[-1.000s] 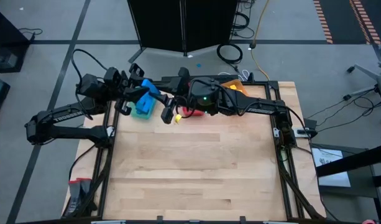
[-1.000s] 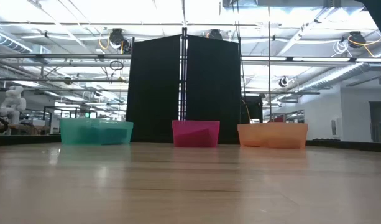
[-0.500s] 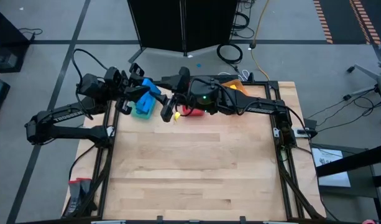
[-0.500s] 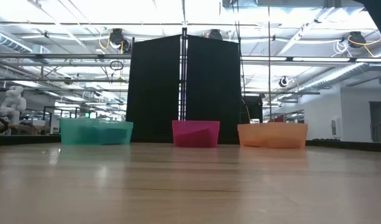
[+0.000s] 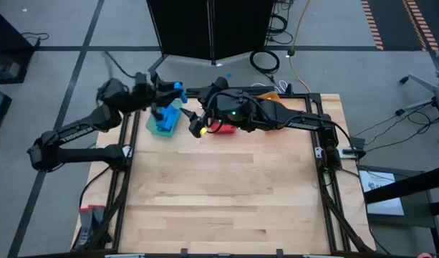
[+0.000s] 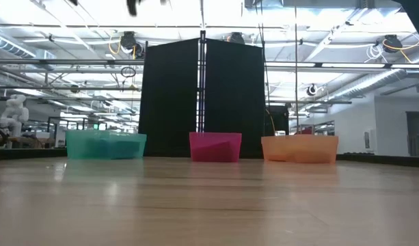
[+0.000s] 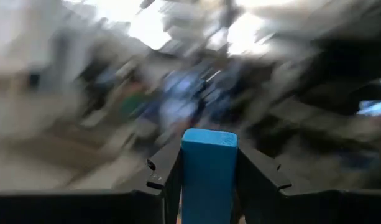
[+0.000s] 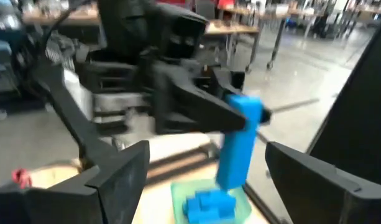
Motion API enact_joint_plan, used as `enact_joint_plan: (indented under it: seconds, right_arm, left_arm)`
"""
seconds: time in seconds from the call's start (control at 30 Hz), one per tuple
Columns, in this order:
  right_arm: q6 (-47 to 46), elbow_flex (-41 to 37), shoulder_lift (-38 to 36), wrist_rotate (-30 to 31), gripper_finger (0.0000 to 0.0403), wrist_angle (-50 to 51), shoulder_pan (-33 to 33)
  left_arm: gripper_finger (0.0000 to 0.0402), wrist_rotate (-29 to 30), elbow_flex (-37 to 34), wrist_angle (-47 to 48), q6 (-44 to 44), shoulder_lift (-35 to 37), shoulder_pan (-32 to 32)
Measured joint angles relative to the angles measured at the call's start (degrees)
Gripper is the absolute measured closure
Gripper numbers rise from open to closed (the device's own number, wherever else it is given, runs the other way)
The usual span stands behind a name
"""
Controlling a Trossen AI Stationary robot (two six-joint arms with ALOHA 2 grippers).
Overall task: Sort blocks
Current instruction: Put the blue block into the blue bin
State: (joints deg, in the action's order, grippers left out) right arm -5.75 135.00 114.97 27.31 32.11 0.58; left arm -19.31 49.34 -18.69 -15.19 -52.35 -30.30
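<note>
The blue block, now hanging over the teal bin's far side, will be released by my left gripper so that it sits on top of the other blue blocks in the teal bin (image 5: 166, 118).
A blue block (image 8: 238, 144), a short bar, hangs in my left gripper (image 5: 170, 93), which is shut on it over the far side of the teal bin (image 5: 164, 122). Several blue blocks (image 8: 209, 203) lie in that bin. My right gripper (image 8: 199, 169) stands open just right of the teal bin (image 8: 178, 190), facing the left gripper, with nothing between its fingers. In the high view it (image 5: 195, 122) is between the teal bin and the red bin (image 5: 220, 128). My left gripper pinches the blue block's two long sides (image 7: 209, 180) between its two fingers (image 7: 168, 177), near the block's upper end (image 8: 247, 107). The fingers come roughly level from the table's left and lie across the block. The block hangs below them, nearly upright, clear of the bin.
Three bins stand in a row along the far edge: teal (image 6: 105, 145), red (image 6: 214, 147) and orange (image 6: 299, 148). The right arm reaches over the orange bin (image 5: 271, 97). Bare wooden tabletop (image 5: 226, 193) spreads toward the near edge.
My right gripper has opened wide while staying beside the teal bin. My left gripper has swung toward the far edge and tipped upward, carrying the blue block, which now stands more upright.
</note>
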Motion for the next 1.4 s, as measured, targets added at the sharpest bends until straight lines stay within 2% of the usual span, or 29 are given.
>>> enact_joint_plan:
  seconds: [0.2, 0.3, 0.37, 0.5, 0.83, 1.07, 1.27, 1.4]
  right_arm:
    - [-3.4, 0.0, -2.3, -0.3, 0.0093, 12.0, 0.1]
    - [-5.2, 0.0, -3.4, -0.3, 0.0094, 17.8, 0.2]
    - [-5.9, 0.0, -3.9, -0.3, 0.0094, 20.1, 0.2]
    - [-6.2, 0.0, -4.2, -0.4, 0.0094, 22.5, 0.2]
    - [-6.2, 0.0, -4.2, -0.7, 0.0094, 27.9, 0.3]
    - [-6.9, 0.0, -4.2, -0.7, 0.0094, 28.2, 0.3]
    - [-5.7, 0.0, -4.2, -7.8, 0.0094, 28.1, 0.2]
    - [-5.4, 0.0, -4.2, -10.9, 0.0094, 28.0, 0.2]
  left_arm:
    - [0.0277, 17.6, 0.0, 26.1, 1.5, -0.4, -4.3]
    - [0.0276, 26.7, 0.0, 36.6, 3.6, -2.1, -6.3]
    - [0.0276, 29.9, 0.0, 41.0, 3.7, -3.7, -8.0]
    - [0.0275, 30.2, -1.9, 43.6, 3.5, -7.4, -11.7]
    - [0.0274, 23.2, -13.2, 39.6, -4.0, -13.3, -18.3]
    - [0.0274, 25.8, -15.5, 38.2, -4.0, -14.7, -18.3]
    - [0.0270, 22.5, -15.6, 36.4, -3.9, -13.5, -18.3]
    - [0.0243, 22.3, -15.6, 36.5, -3.9, -11.6, -18.3]
